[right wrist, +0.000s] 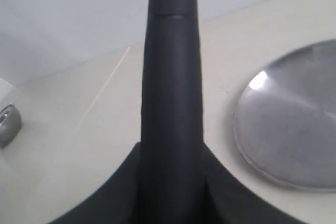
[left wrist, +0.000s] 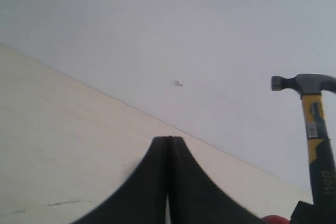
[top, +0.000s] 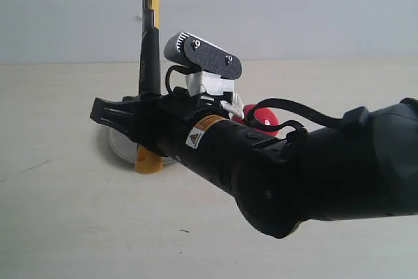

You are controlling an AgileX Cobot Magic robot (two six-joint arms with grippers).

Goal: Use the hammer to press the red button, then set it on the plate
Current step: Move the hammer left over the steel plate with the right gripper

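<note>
I need to let go of the hammer with my right gripper, so it rests across the middle of the silver plate [top: 147, 122] [right wrist: 307, 115], head toward the pale wall.
My right gripper [top: 140, 119] reaches in from the right and is shut on the black handle of the hammer [top: 149, 63], holding it upright. Its dark head is at the top and its yellow end cap [top: 149, 160] hangs well above the table. In the right wrist view the handle [right wrist: 170, 77] runs up between the fingers of the right gripper [right wrist: 171, 153]. The silver plate [top: 121, 147] lies behind the gripper, mostly hidden; it shows better beside the handle as the plate [right wrist: 294, 129]. The red button [top: 264, 119] peeks out behind the arm. My left gripper [left wrist: 169, 140] is shut and holds nothing.
The right arm's thick black body and its wrist camera [top: 202, 57] block much of the exterior view. A small round metal object [right wrist: 6, 124] sits at the edge of the right wrist view. A pale wall stands behind the light tabletop [top: 78, 227].
</note>
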